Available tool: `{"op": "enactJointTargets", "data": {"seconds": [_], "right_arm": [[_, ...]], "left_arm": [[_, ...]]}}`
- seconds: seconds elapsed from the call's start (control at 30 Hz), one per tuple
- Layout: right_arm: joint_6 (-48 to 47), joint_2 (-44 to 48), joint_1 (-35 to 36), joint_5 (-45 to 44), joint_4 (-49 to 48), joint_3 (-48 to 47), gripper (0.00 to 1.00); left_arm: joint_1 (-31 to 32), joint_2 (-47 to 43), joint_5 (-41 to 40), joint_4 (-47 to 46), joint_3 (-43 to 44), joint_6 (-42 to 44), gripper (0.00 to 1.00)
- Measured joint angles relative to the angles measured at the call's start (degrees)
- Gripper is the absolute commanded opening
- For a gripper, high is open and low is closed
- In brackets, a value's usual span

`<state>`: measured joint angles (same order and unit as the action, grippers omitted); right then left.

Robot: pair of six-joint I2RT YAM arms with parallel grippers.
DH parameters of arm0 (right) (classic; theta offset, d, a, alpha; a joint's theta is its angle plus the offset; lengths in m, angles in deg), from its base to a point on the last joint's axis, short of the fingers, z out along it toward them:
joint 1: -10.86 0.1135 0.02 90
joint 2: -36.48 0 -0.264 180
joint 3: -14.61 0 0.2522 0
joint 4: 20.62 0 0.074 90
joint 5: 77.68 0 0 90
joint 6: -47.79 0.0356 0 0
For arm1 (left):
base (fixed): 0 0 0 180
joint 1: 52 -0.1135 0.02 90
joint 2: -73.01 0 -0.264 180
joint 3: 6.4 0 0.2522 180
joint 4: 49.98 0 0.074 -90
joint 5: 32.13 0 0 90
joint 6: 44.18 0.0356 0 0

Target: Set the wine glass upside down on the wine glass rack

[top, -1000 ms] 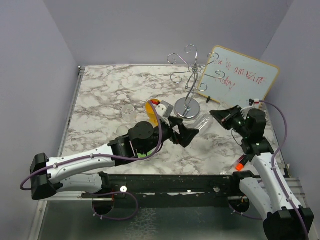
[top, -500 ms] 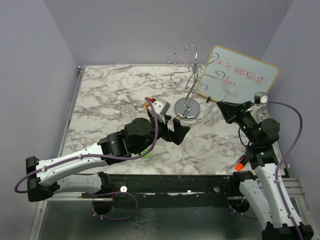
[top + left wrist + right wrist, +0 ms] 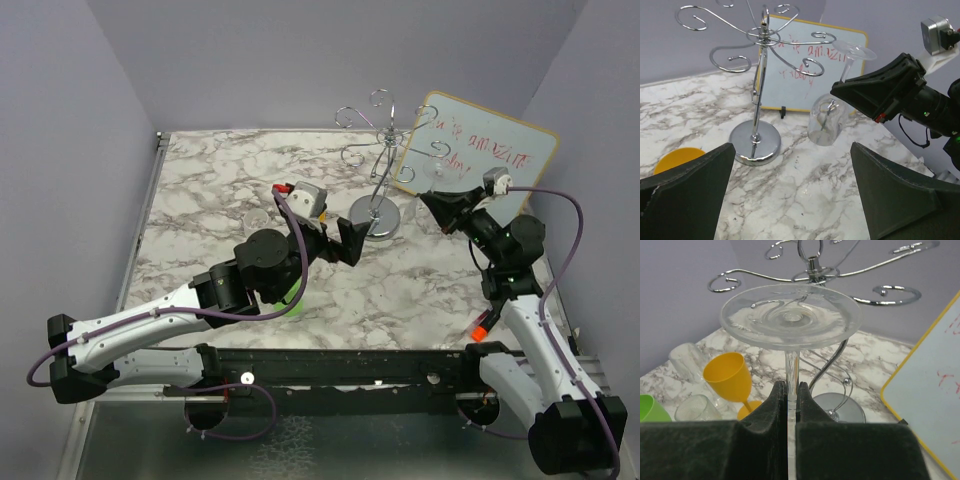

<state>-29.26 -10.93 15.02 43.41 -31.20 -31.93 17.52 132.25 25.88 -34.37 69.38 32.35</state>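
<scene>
Next, I let go of the wine glass with my right gripper in the rack's frontmost curled arm (image 3: pixel 403 180) (image 3: pixel 778 305), the low one above the rack's base.
The wine glass (image 3: pixel 825 121) hangs upside down, bowl low and foot (image 3: pixel 790 315) on top. My right gripper (image 3: pixel 789 390) is shut on its thin stem (image 3: pixel 791 365). It is held just right of the wine glass rack (image 3: pixel 754 142), a chrome stand whose curled arms (image 3: pixel 812 267) spread beyond the foot. In the top view the right gripper (image 3: pixel 428 200) sits beside the rack's base (image 3: pixel 375 215). My left gripper (image 3: pixel 792 200) is open and empty, with both fingers (image 3: pixel 685 195) above bare marble in front of the rack, and it points at the rack from the left (image 3: pixel 350 240).
A white board (image 3: pixel 480 150) with red writing leans behind the rack. A yellow goblet (image 3: pixel 730 375), a green cup (image 3: pixel 650 410) and two clear glasses (image 3: pixel 687 360) stand left of the rack. Purple walls enclose the marble table (image 3: pixel 200 180).
My right arm has taken the wine glass from my left gripper in the air and carried it up toward the rack. My left gripper has drawn back from the glass, toward the rack's left.
</scene>
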Motion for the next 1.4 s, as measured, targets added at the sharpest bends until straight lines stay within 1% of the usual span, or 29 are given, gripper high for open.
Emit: {"op": "enactJointTargets", "data": {"seconds": [0.2, 0.33, 0.5, 0.77, 1.13, 1.4], "right_arm": [[0.02, -5.44, 0.02, 3.58, -8.28, -0.20, 0.01], [-0.17, -8.39, 0.63, 4.61, -10.51, -1.03, 0.01], [-1.86, -9.60, 2.32, 4.61, -11.89, -2.10, 0.01], [-3.58, -10.23, 3.78, 4.22, -11.78, -3.82, 0.01], [-2.47, -13.73, 3.78, 2.99, -9.53, -6.45, 0.01], [-2.29, -16.76, 4.02, 4.28, -5.81, -9.25, 0.01]], "left_arm": [[0.00, 0.35, -5.66, -5.18, -0.76, 3.56, 0.99], [0.00, 0.35, -9.09, -7.23, -2.49, 4.15, 0.99], [0.00, 0.33, -10.10, -7.28, -2.91, 4.33, 0.99], [0.00, 0.07, -10.01, -5.22, -2.93, 3.10, 0.99], [0.00, -0.09, -9.88, -3.48, -2.93, 0.20, 0.99], [0.00, -0.09, -9.88, -2.51, -2.93, -1.44, 0.99]]}}
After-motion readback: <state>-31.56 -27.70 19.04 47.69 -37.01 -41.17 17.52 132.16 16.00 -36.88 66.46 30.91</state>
